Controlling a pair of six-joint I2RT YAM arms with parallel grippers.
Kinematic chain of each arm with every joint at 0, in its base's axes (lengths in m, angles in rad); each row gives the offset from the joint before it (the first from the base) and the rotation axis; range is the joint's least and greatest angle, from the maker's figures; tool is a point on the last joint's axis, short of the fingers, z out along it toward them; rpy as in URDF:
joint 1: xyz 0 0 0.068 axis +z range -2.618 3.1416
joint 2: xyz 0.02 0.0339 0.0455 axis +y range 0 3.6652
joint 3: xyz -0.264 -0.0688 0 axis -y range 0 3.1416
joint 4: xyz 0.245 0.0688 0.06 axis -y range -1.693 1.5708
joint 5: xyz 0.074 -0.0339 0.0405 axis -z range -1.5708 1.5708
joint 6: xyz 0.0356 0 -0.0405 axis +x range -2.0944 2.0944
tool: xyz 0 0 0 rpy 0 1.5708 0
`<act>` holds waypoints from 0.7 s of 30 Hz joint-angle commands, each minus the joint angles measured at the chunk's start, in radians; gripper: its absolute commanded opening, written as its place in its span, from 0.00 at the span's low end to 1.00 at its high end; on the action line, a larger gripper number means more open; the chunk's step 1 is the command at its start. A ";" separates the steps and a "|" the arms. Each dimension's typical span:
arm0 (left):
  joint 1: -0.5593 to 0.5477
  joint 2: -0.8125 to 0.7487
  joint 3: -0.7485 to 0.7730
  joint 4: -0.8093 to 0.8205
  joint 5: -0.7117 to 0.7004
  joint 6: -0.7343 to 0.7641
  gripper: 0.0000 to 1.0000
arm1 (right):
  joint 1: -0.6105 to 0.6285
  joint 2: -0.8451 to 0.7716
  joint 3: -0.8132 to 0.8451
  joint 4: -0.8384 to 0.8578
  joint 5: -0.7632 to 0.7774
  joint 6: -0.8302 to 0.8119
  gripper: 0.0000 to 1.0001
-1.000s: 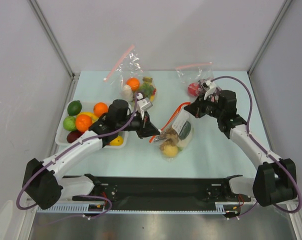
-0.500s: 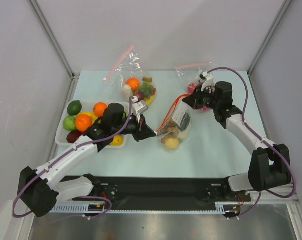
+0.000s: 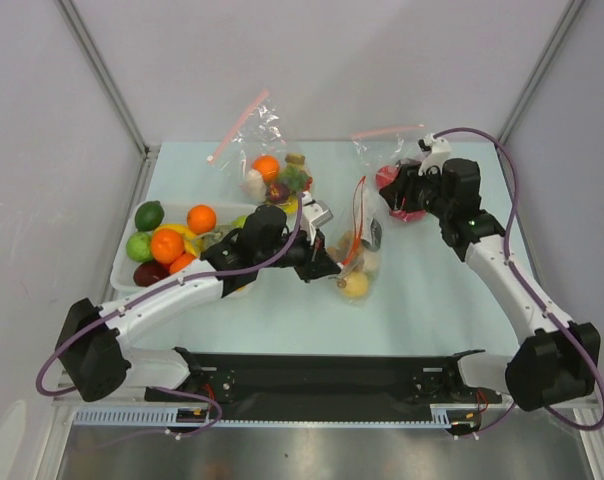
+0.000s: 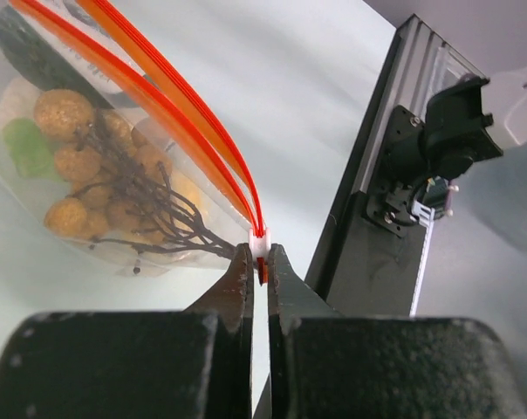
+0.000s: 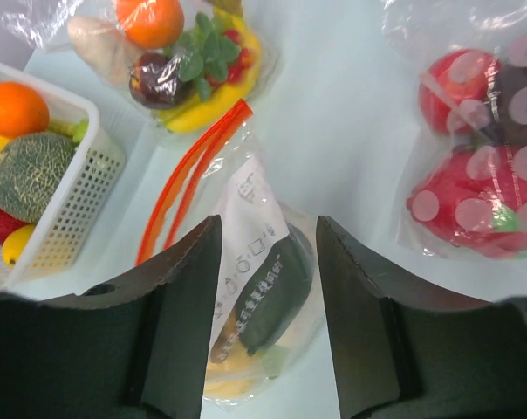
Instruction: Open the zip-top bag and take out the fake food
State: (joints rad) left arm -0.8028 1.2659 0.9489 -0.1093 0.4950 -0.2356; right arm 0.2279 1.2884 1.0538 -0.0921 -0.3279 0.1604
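Observation:
The two sides of the bag's orange zip rim are close together, so my right gripper should pinch the rim's side (image 5: 195, 178) by the white label before my left gripper reaches inside the bag.
The zip-top bag (image 3: 368, 243) lies mid-table, clear, with an orange zip rim (image 3: 360, 212) and a white label (image 5: 256, 229). Inside it I see fake food: a brown bumpy cluster (image 4: 80, 175), a dark green piece (image 5: 277, 292), a yellow fruit (image 3: 355, 287) and a pale green bit (image 4: 23, 144). My left gripper (image 3: 334, 268) is shut on the white slider at the end of the zip rim (image 4: 260, 253). My right gripper (image 3: 396, 194) hangs open above the bag's far side, and in its wrist view (image 5: 268, 231) nothing lies between its fingers.
A white basket (image 3: 119, 272) of toy fruit stands at the left. Two clear bags with pink zips lie at the back: one with an orange and a banana (image 3: 278, 176), one with red toys (image 3: 390, 179), just under my right wrist. A black rail (image 3: 322, 375) runs along the near edge.
My right gripper has let go of the zip rim, opened and drawn back to the right. My left gripper has carried the slider end to the right; the bag has shifted and bunched up.

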 commanded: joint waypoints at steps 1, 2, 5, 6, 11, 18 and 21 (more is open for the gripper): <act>-0.013 0.029 0.070 0.063 -0.076 -0.031 0.00 | 0.027 -0.089 0.063 -0.124 0.137 0.024 0.53; -0.018 0.033 0.076 0.065 -0.079 -0.036 0.00 | 0.030 -0.096 0.066 -0.141 0.141 0.040 0.53; -0.022 0.039 0.077 0.076 -0.079 -0.039 0.00 | 0.057 -0.121 0.063 -0.175 0.130 0.071 0.54; -0.022 0.039 0.077 0.076 -0.081 -0.039 0.00 | 0.057 -0.121 0.064 -0.179 0.121 0.079 0.54; -0.030 0.043 0.077 0.074 -0.079 -0.042 0.00 | 0.106 -0.083 0.074 -0.186 0.118 0.091 0.54; -0.044 0.038 0.073 0.066 -0.088 -0.044 0.00 | 0.152 -0.011 0.101 -0.184 0.110 0.096 0.53; -0.047 0.035 0.074 0.065 -0.095 -0.045 0.00 | 0.163 0.006 0.107 -0.181 0.112 0.093 0.53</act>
State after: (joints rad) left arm -0.8406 1.3041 0.9859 -0.0731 0.4183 -0.2646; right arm 0.3786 1.2896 1.1061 -0.2840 -0.2249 0.2440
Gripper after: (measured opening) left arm 0.036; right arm 0.532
